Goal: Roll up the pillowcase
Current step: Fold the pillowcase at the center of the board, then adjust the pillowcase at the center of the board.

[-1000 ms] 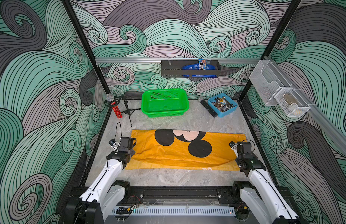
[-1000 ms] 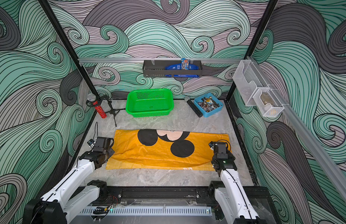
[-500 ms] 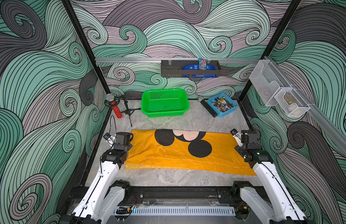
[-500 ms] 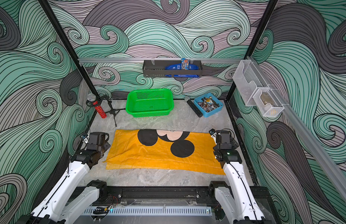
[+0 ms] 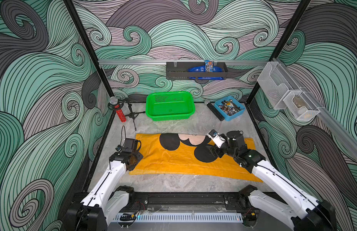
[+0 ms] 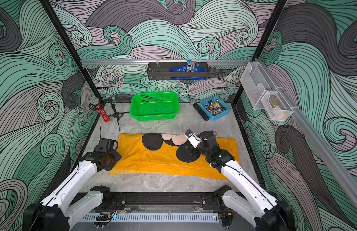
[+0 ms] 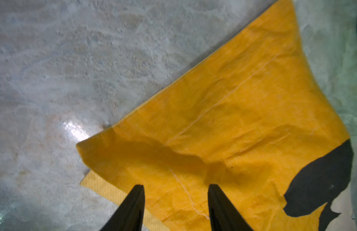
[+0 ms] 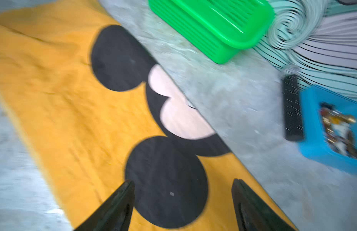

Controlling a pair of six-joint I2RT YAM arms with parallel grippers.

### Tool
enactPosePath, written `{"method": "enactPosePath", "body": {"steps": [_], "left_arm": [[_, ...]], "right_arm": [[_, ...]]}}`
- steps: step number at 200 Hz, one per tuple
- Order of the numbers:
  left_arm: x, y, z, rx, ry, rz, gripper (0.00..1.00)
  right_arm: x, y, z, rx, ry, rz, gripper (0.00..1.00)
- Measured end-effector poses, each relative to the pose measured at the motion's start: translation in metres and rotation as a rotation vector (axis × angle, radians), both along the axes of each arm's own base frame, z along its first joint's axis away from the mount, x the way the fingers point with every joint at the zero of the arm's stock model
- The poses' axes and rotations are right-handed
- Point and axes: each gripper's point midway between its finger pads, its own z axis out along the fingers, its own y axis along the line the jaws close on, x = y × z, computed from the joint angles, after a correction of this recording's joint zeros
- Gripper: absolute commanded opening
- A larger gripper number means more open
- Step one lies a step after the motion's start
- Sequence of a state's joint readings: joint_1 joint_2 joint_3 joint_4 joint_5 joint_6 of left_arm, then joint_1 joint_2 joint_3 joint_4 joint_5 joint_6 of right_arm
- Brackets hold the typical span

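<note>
My left gripper should pinch the pillowcase's near edge [image 7: 153,222] and even out the layers before folding, because the pillowcase's lower layer sticks out past its top layer.
The pillowcase [image 5: 173,160] [image 6: 153,160] lies flat on the marble table, mustard yellow with the black-and-beige mouse-head print facing up. My left gripper [image 5: 133,152] [image 7: 175,186] hovers open over its left end, close to the near-left corner [image 7: 81,148], where a lower layer peeks out. Nothing sits between its fingers [image 7: 133,208]. My right gripper [image 5: 214,152] [image 8: 183,181] is open above the right-hand black ear [image 8: 165,184], which shows between its fingertips [image 8: 121,200]. Neither gripper holds the cloth.
A green basket [image 5: 169,106] stands behind the cloth. A blue bin of small parts [image 5: 229,108] and a black bar [image 5: 215,112] are at the back right. A red microphone on a tripod [image 5: 119,112] is at the back left. Clear bins [image 5: 283,94] hang on the right wall.
The cloth's ends were drawn outward and it lies flatter. The right gripper has swung inward from the right end to over the black ear. Both jaws stand wider.
</note>
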State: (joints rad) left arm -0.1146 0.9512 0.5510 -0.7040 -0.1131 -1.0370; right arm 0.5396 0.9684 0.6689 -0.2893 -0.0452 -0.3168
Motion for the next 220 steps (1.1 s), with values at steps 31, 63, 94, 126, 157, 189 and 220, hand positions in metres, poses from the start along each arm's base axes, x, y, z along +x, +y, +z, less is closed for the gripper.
{"method": "enactPosePath", "body": {"steps": [31,63,94,126,157,189,220], "left_arm": [[-0.006,-0.007,-0.007,-0.050,0.025,0.015,0.55],[-0.013,-0.006,-0.009,-0.055,0.053,0.029,0.56],[-0.019,-0.006,-0.019,-0.062,0.068,0.049,0.55],[-0.019,-0.004,-0.026,-0.053,0.063,0.061,0.52],[-0.014,-0.003,-0.030,-0.052,0.035,0.063,0.33],[-0.011,-0.003,-0.031,-0.053,0.019,0.064,0.09],[-0.010,-0.004,-0.030,-0.055,0.014,0.058,0.00]], "right_arm": [[-0.048,0.094,-0.016,0.057,0.030,0.307,0.78],[-0.077,0.159,-0.030,0.066,0.050,0.495,0.77],[-0.088,0.212,-0.037,0.063,0.030,0.606,0.74],[-0.093,0.245,-0.046,0.051,0.001,0.673,0.71],[-0.095,0.256,-0.066,-0.002,-0.010,0.701,0.66],[-0.097,0.270,-0.080,-0.039,-0.019,0.722,0.61],[-0.105,0.289,-0.087,-0.057,-0.034,0.740,0.53]]}}
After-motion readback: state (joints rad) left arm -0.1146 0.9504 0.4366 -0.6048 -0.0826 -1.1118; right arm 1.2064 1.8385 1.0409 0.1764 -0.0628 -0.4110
